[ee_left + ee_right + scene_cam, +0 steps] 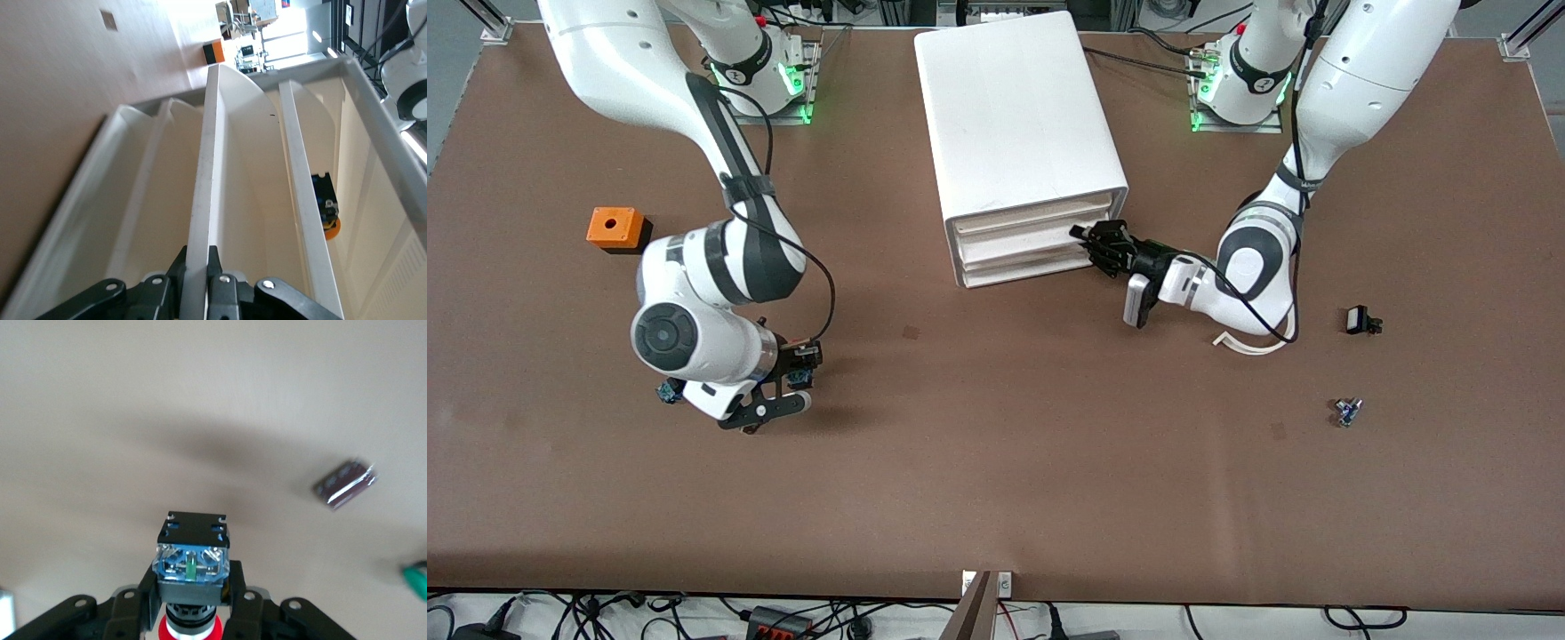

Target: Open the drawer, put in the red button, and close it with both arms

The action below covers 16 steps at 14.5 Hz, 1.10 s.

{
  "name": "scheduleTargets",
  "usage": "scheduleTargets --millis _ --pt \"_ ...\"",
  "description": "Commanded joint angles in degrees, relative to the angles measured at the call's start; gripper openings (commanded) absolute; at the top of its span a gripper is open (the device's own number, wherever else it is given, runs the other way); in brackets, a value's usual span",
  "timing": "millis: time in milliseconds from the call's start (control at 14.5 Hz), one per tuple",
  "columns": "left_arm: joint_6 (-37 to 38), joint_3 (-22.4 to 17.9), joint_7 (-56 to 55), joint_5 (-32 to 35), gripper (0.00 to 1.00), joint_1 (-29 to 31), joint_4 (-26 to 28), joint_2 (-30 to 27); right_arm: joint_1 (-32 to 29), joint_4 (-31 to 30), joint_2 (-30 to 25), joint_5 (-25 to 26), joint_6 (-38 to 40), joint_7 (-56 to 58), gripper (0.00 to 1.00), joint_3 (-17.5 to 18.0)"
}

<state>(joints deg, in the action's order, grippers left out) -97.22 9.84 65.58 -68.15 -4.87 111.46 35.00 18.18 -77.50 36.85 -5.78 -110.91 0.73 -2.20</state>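
Next, my right gripper lets go of the red button inside the white cabinet's drawer [1061, 303], close behind the drawer's front edge.
The white cabinet [1014, 116] stands at the middle of the table's robot side, its stacked drawers facing the front camera. My left gripper [1100, 245] is shut on the front lip of one drawer [1023, 242] at the end toward the left arm; in the left wrist view the fingers [215, 270] pinch that thin white lip [203, 200]. My right gripper [799, 373] hangs over bare table toward the right arm's end. It is shut on the red button [192, 560], bluish base outward and red cap [190, 632] between the fingers.
An orange box with a hole [615, 228] sits toward the right arm's end. A small bluish part [668, 391] lies by the right wrist. A black part [1360, 320] and a tiny bluish part [1347, 411] lie toward the left arm's end. A black-and-orange item [327, 210] lies inside the cabinet.
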Motion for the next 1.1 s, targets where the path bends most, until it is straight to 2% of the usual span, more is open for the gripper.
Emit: scheduleTargets --millis 0,138,206,275,344,413,550,619,826,963,1032 --pt "-0.25 -1.83 0.0 -0.14 0.07 0.39 -12.71 7.51 1.42 8.13 0.85 -2.03 2.18 0.24 0.0 0.09" --pt "-0.16 -4.12 -0.45 0.73 0.08 0.3 -18.98 10.43 3.0 10.6 0.77 -5.1 2.8 0.07 0.0 0.79" --pt "-0.16 -4.21 -0.62 1.26 0.08 0.3 -19.78 10.61 4.57 11.57 0.59 -5.64 2.71 -0.54 0.0 0.88" --pt "-0.25 -4.21 -0.97 1.35 0.19 0.3 -19.88 10.61 6.5 12.8 0.59 -5.64 2.71 -1.51 0.0 0.7" --pt "-0.25 -4.21 -0.45 1.35 0.9 0.3 -19.88 10.61 9.13 14.72 0.68 -5.55 1.93 -3.17 0.0 0.7" --pt "0.18 -4.21 -1.23 1.44 1.0 0.91 -19.79 10.09 11.42 16.83 1.2 -5.21 0.53 -4.84 0.0 0.53" --pt "1.41 -4.21 -5.69 1.53 1.0 1.18 -19.88 8.69 15.38 17.29 1.64 -4.68 -4.64 -6.52 0.0 0.26" --pt "3.07 -4.47 -11.38 2.05 1.0 1.18 -19.88 7.37 17.22 17.29 1.91 -3.98 -6.32 -6.61 0.0 0.17" --pt "3.96 -4.39 -29.58 15.62 1.0 1.09 -20.58 0.53 21.97 17.29 4.62 -1.78 -12.47 -7.93 0.0 0.26" --pt "5.63 -4.21 -37.15 25.04 1.0 1.0 -20.93 -2.21 25.14 17.29 6.82 -1.69 -15.64 -11.16 0.0 0.17" --pt "5.81 -4.3 -40.67 28.56 1.0 1.0 -22.76 -2.31 26.28 17.29 7.96 -1.69 -15.74 -12.84 0.0 0.17"
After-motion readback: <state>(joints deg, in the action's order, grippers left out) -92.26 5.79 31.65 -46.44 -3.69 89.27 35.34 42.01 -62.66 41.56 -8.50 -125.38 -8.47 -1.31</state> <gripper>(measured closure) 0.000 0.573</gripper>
